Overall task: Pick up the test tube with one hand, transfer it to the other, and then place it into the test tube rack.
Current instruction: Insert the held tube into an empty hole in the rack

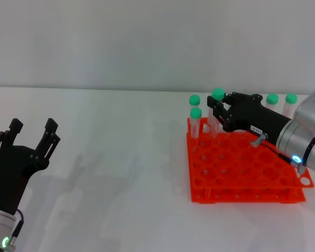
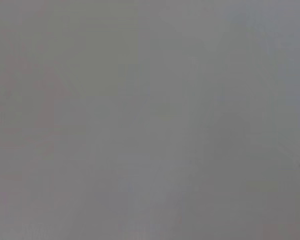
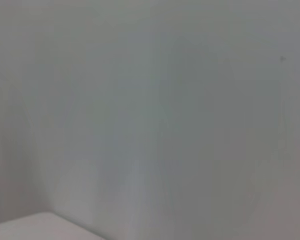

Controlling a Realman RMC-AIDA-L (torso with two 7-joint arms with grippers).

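My right gripper needs to release the test tube in the rack hole (image 1: 219, 136) next to the nearer corner tube.
The orange-red test tube rack (image 1: 241, 168) sits on the white table at the right. Above its far left corner my right gripper (image 1: 216, 110), black with a small white label, is shut on the test tube (image 1: 218, 95). The tube stands upright with its green cap above the fingers and its lower end at the rack's second row of holes from the back. At the lower left my left gripper (image 1: 33, 131) stands open with nothing between its fingers, well away from the rack. Both wrist views show a blank grey surface, with a white corner at the lower left of the right one.
Several other green-capped tubes stand in the rack: two at the far left corner (image 1: 195, 112) and two at the far right (image 1: 273, 98). A pale wall rises behind the table's far edge.
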